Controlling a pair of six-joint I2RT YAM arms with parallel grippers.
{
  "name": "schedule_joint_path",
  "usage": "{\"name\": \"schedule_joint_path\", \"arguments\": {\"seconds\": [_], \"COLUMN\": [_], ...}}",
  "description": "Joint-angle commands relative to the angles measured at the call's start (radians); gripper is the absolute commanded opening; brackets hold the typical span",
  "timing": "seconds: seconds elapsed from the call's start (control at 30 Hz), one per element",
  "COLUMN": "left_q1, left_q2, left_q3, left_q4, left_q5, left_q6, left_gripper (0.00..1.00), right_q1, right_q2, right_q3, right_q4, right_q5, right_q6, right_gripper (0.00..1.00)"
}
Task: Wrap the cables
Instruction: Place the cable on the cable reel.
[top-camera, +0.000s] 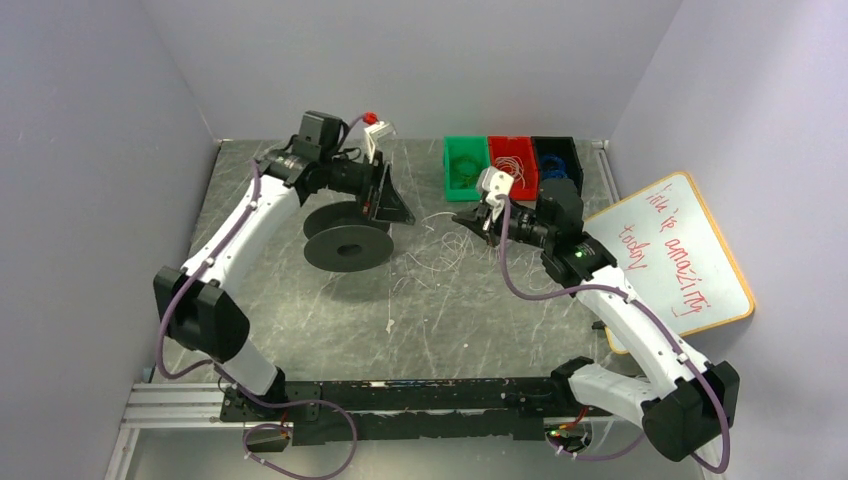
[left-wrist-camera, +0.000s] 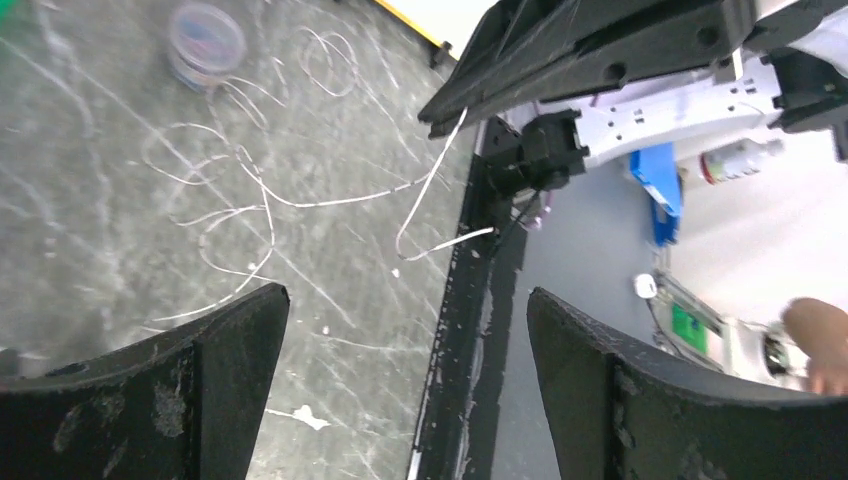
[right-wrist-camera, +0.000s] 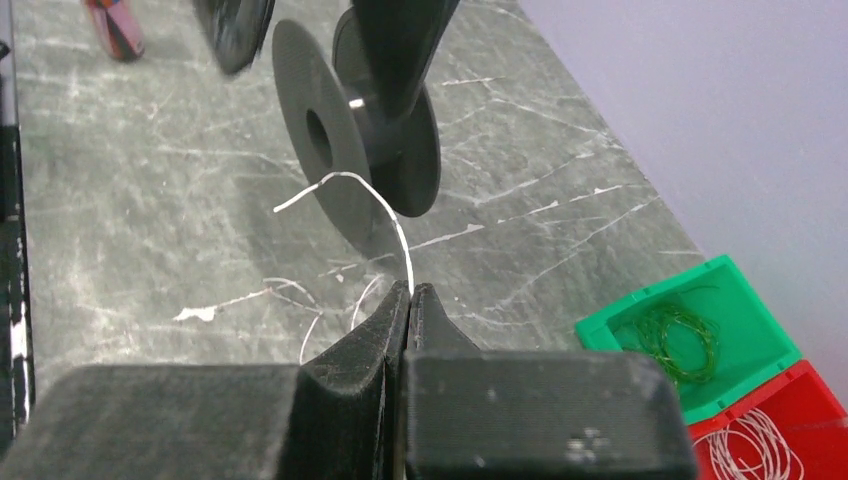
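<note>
Next, my left gripper pinches the cable's tip (right-wrist-camera: 284, 206) and straightens it before my right gripper feeds the spool, because the cable's loose end bends and droops from my right gripper.
The cables (top-camera: 440, 250) are hair-thin whitish wires lying in loose curls on the grey table, right of the black spool (top-camera: 348, 246). My right gripper (top-camera: 470, 218) is shut on one strand. In the right wrist view that cable (right-wrist-camera: 341, 175) arcs up from the pinched tips of the right gripper (right-wrist-camera: 410, 287) toward the spool (right-wrist-camera: 350, 130), and its free end hangs in the air. My left gripper (top-camera: 392, 203) hovers just above and right of the spool, open with nothing in it. The left wrist view shows the left gripper (left-wrist-camera: 408, 300) spread wide over loose cables (left-wrist-camera: 240, 190).
Green (top-camera: 465, 168), red (top-camera: 512, 160) and black (top-camera: 557, 158) bins stand at the back right, holding wire bundles. A whiteboard (top-camera: 680, 255) leans at the right wall. A black rail (top-camera: 430, 395) runs along the near edge, and a small round container (left-wrist-camera: 205, 40) sits on the table.
</note>
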Motion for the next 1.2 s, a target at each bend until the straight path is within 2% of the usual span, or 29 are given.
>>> {"name": "schedule_joint_path", "arguments": {"seconds": [0.0,0.27,0.47,0.57,0.63,0.9,1.03,1.17], "left_q1": [-0.009,-0.023,-0.069,-0.079,-0.078,-0.081,-0.081,-0.081], "left_q2": [0.045,0.106,0.12,0.125,0.129,0.131,0.13,0.139], "left_q3": [-0.056,-0.049,-0.043,-0.04,-0.034,-0.033,-0.029,0.026], "left_q4": [0.143,0.226,0.212,0.207,0.204,0.188,0.161,0.036], "left_q5": [0.175,0.283,0.299,0.304,0.308,0.283,0.254,0.125], "left_q6": [-0.148,-0.229,-0.208,-0.202,-0.199,-0.182,-0.157,-0.059], "left_gripper": [0.94,0.89,0.77,0.68,0.59,0.15,0.03,0.03], "right_q1": [-0.008,-0.007,-0.002,-0.002,-0.002,-0.002,-0.002,-0.004], "right_q2": [-0.023,0.0,0.022,0.026,0.026,0.019,0.013,0.009], "right_q3": [0.014,-0.023,-0.042,-0.051,-0.055,-0.065,-0.066,-0.042], "right_q4": [0.09,0.168,0.209,0.216,0.218,0.214,0.21,0.16], "right_q5": [0.023,0.004,0.014,0.015,0.011,0.015,0.022,0.028], "right_q6": [0.102,0.129,0.139,0.133,0.128,0.107,0.094,0.071], "right_gripper": [0.0,0.0,0.0,0.0,0.0,0.0,0.0,0.0]}}
